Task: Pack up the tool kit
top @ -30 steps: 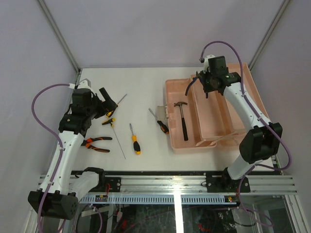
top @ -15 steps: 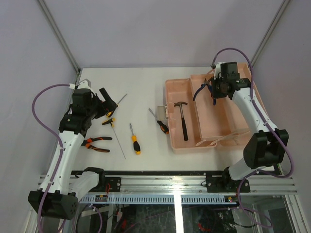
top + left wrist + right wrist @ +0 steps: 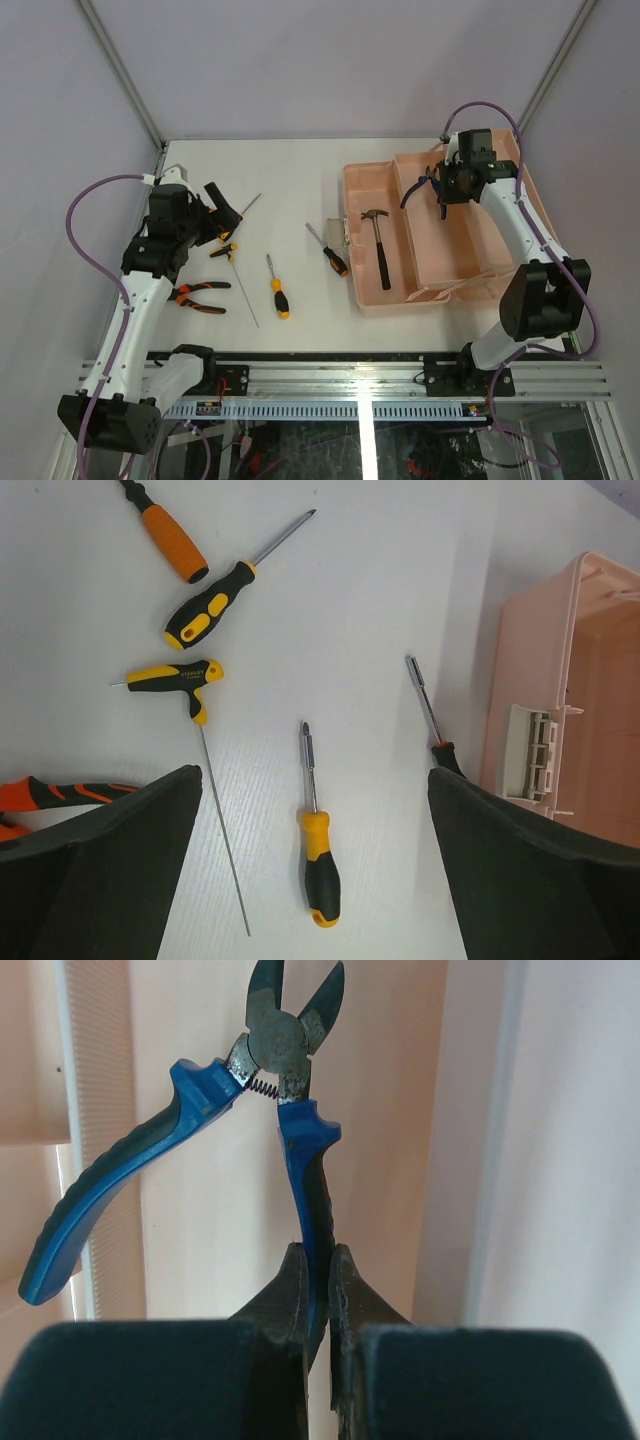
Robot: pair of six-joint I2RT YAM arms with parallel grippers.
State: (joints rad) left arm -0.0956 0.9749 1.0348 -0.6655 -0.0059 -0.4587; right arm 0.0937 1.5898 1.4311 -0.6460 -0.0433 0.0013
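Note:
My right gripper is going to put the blue-handled pliers down in the back of the toolbox compartment (image 3: 441,183) (image 3: 290,1155) beside the hammer's compartment.
The salmon-pink toolbox (image 3: 356,290) lies open on the right half of the table, with a small hammer (image 3: 379,246) in its left compartment. My right gripper (image 3: 440,190) hangs over the box's back right part, shut on one handle of blue-handled pliers (image 3: 408,193). In the right wrist view the pliers (image 3: 290,1110) point away from the right gripper (image 3: 318,1260), jaws and handles spread. My left gripper (image 3: 225,212) is open above the loose tools on the left. Below the left gripper (image 3: 313,772) lies a yellow-black screwdriver (image 3: 320,865).
On the table lie orange pliers (image 3: 195,296), a T-handle driver (image 3: 180,675), another yellow-black screwdriver (image 3: 205,610), an orange-handled tool (image 3: 170,540) and a screwdriver (image 3: 333,256) beside the toolbox's grey latch (image 3: 530,755). Slanted frame posts flank the table.
My right arm has carried the blue pliers to the right and down, from the toolbox's middle to over its right part. The left arm has stayed still.

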